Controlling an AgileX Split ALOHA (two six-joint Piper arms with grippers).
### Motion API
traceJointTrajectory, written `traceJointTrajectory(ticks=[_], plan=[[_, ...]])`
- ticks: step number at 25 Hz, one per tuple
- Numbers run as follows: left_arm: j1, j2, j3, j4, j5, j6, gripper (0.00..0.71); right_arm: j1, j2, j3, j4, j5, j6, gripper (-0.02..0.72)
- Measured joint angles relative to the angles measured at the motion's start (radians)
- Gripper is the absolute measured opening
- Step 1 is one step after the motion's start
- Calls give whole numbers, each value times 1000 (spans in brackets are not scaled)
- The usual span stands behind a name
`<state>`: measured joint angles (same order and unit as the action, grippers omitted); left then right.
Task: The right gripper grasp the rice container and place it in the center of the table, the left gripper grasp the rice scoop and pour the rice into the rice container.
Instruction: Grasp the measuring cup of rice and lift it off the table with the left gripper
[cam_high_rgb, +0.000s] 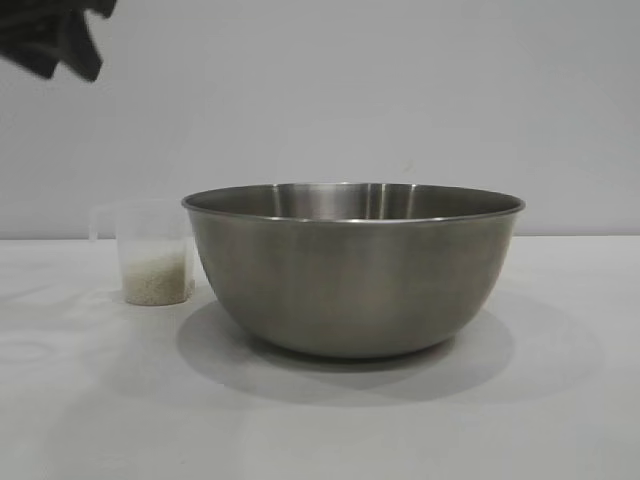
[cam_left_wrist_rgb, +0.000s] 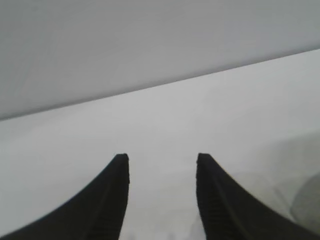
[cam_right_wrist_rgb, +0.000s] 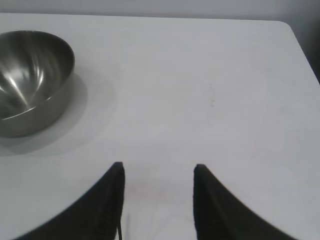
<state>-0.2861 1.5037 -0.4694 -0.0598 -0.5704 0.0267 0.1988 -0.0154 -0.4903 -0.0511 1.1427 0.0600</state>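
The handle (cam_high_rgb: 95, 222) of the rice scoop, on the side away from the steel bowl, should be next for my left gripper to go to and close on.
The rice container (cam_high_rgb: 350, 270), a big steel bowl, stands on the white table (cam_high_rgb: 320, 430) in the middle of the exterior view and looks empty in the right wrist view (cam_right_wrist_rgb: 30, 80). The rice scoop (cam_high_rgb: 150, 250), a small translucent cup, stands upright just left of the bowl with white rice (cam_high_rgb: 157, 278) in its lower part. My left gripper (cam_left_wrist_rgb: 162, 157) is open and empty, high above the table; part of it shows at the exterior view's top left corner (cam_high_rgb: 70, 40). My right gripper (cam_right_wrist_rgb: 158, 167) is open and empty, well away from the bowl, and out of the exterior view.
A plain pale wall stands behind the table. In the right wrist view the table's far edge and rounded corner (cam_right_wrist_rgb: 287, 25) show, with bare white surface between the gripper and the bowl.
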Motion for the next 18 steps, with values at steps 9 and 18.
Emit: traceJointTrajectory(ticks=[9, 18], plan=[[0, 118, 168, 33, -356, -22, 266, 0, 0, 0, 0, 0, 1, 277], [0, 380, 181, 74, -563, -47, 266, 0, 0, 0, 0, 0, 1, 277]])
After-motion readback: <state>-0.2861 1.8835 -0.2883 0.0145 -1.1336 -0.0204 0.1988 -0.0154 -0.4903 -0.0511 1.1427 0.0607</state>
